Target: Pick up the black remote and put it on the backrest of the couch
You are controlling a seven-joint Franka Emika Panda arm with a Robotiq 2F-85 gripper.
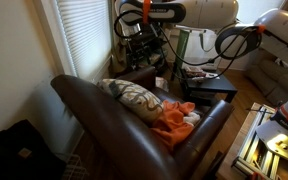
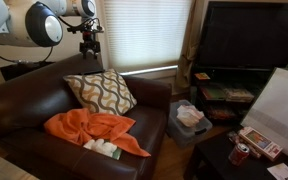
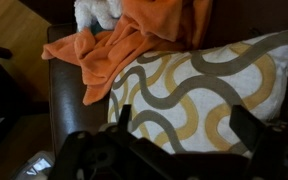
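The patterned cushion's far end (image 1: 116,88) is beside the couch's backrest. My gripper will go there next and close on the black remote.
A black remote shows in both exterior views, at the top edge of the patterned cushion. The glossy dark brown couch has its rounded backrest (image 2: 34,80) running along the top, also seen in an exterior view (image 1: 84,102). My gripper (image 2: 89,47) hangs just above the backrest, over the patterned cushion (image 2: 99,92); it also shows in an exterior view (image 1: 144,48). In the wrist view my gripper (image 3: 182,125) is open, its two dark fingers spread wide over the cushion (image 3: 199,85), with nothing between them. What lies on top of the cushion by the backrest right under my gripper is a black remote.
An orange blanket (image 2: 96,130) lies on the seat with a white soft toy (image 3: 96,10) on it. A window with blinds (image 2: 144,30) is behind the couch. A TV (image 2: 249,35), a basket (image 2: 189,118) and a low table (image 2: 244,150) stand beside the couch.
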